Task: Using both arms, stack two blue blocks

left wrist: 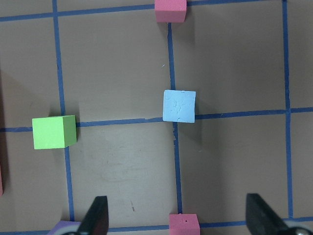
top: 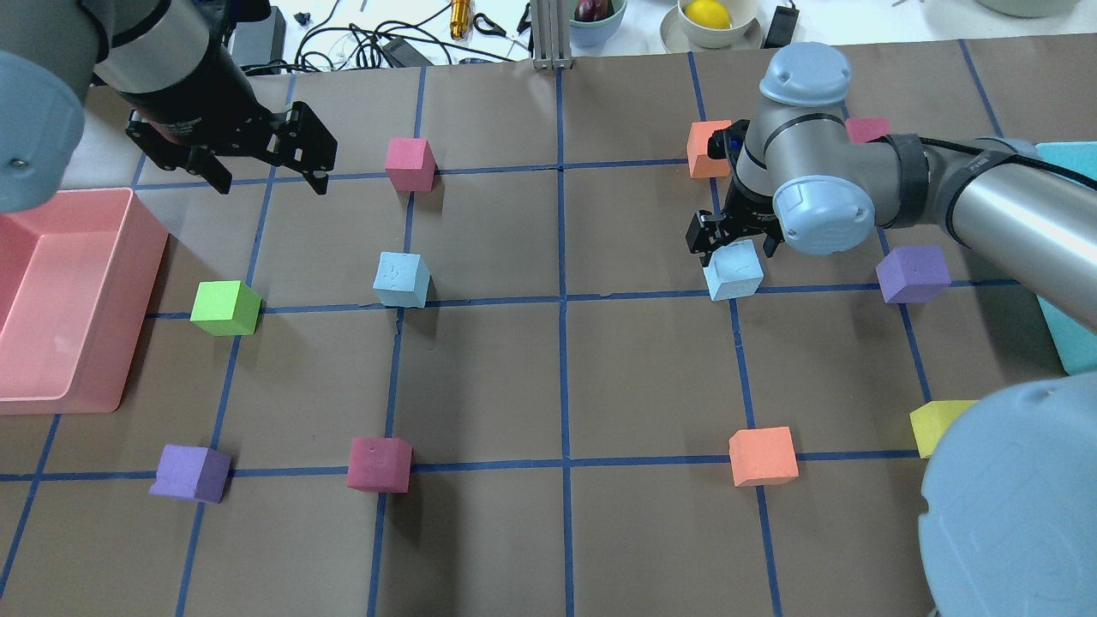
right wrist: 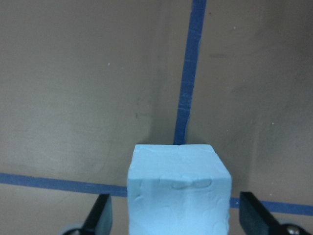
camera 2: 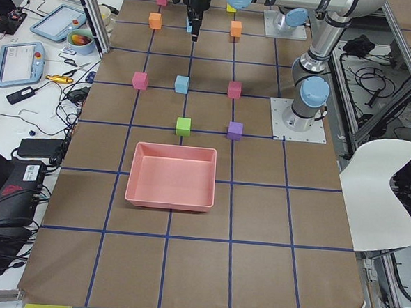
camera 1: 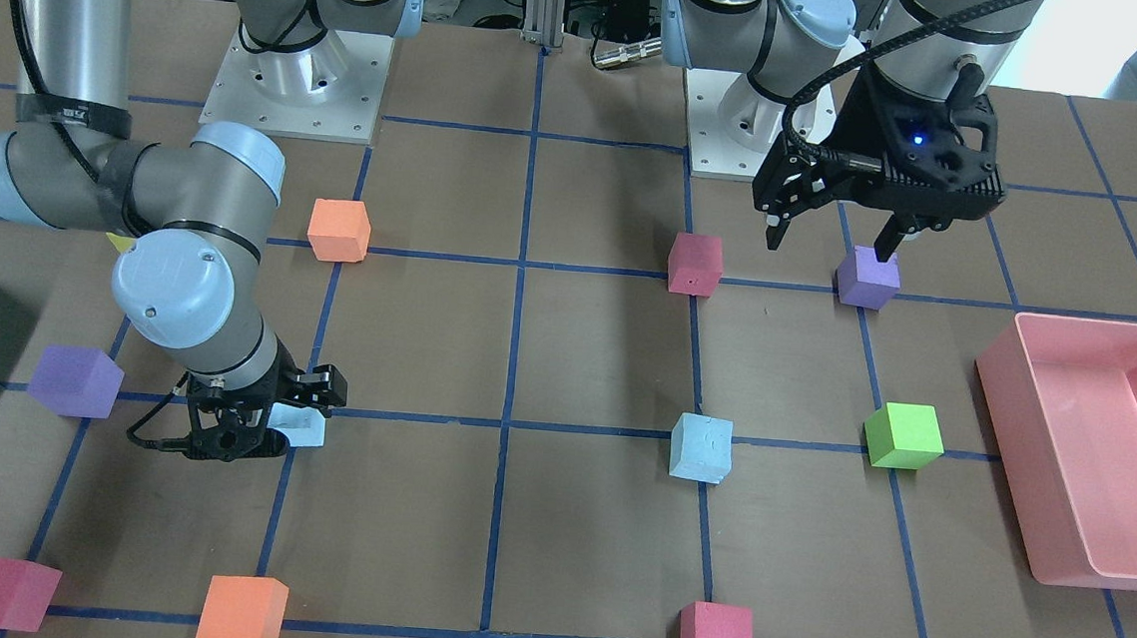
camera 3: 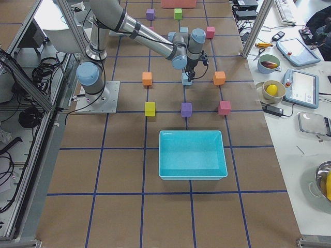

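Next, I should close my right gripper on the pale blue block, then carry it to the blue line crossing at the middle of the table (camera 1: 497, 439).
One pale blue block (top: 734, 272) sits on the table between the fingers of my right gripper (top: 733, 248). The right wrist view shows this block (right wrist: 178, 196) with a gap to each finger (right wrist: 100, 218), so the gripper is open around it and low at the table. It also shows in the front view (camera 1: 308, 431), partly hidden by the gripper (camera 1: 286, 419). The other blue block (top: 401, 279) stands alone left of centre (camera 1: 701, 448). My left gripper (top: 270, 182) is open, empty and held high. It looks down on that block (left wrist: 179, 105).
A pink bin (top: 128, 257) lies at the left edge and a teal bin (top: 1063, 334) at the right edge. Green (top: 224, 308), purple (top: 914, 273), red (top: 410, 164) and orange (top: 762, 456) cubes are scattered over the grid. A purple cube (camera 1: 868, 278) lies below the left gripper.
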You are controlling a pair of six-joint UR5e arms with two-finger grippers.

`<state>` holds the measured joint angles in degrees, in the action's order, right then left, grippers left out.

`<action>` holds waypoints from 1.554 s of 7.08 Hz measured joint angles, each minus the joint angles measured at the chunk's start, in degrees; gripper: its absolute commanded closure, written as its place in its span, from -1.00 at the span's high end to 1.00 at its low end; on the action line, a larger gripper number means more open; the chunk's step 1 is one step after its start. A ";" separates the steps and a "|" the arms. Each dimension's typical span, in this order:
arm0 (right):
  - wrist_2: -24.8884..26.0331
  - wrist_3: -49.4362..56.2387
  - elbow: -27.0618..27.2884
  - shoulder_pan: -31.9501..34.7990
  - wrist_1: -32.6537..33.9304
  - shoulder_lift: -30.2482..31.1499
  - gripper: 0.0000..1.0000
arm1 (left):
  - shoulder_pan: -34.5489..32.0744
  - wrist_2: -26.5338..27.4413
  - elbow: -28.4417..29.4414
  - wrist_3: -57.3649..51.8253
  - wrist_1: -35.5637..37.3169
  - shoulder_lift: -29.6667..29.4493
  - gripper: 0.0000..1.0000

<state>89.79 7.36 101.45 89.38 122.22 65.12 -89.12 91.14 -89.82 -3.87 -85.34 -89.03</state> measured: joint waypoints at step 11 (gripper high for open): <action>-3.50 -29.89 -16.19 17.59 -4.09 -6.96 -1.00 | 0.00 0.00 0.00 -0.08 0.00 0.00 1.00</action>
<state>86.29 -22.53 85.26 106.98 118.13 58.16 -89.12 91.14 -89.82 -3.95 -85.34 -89.03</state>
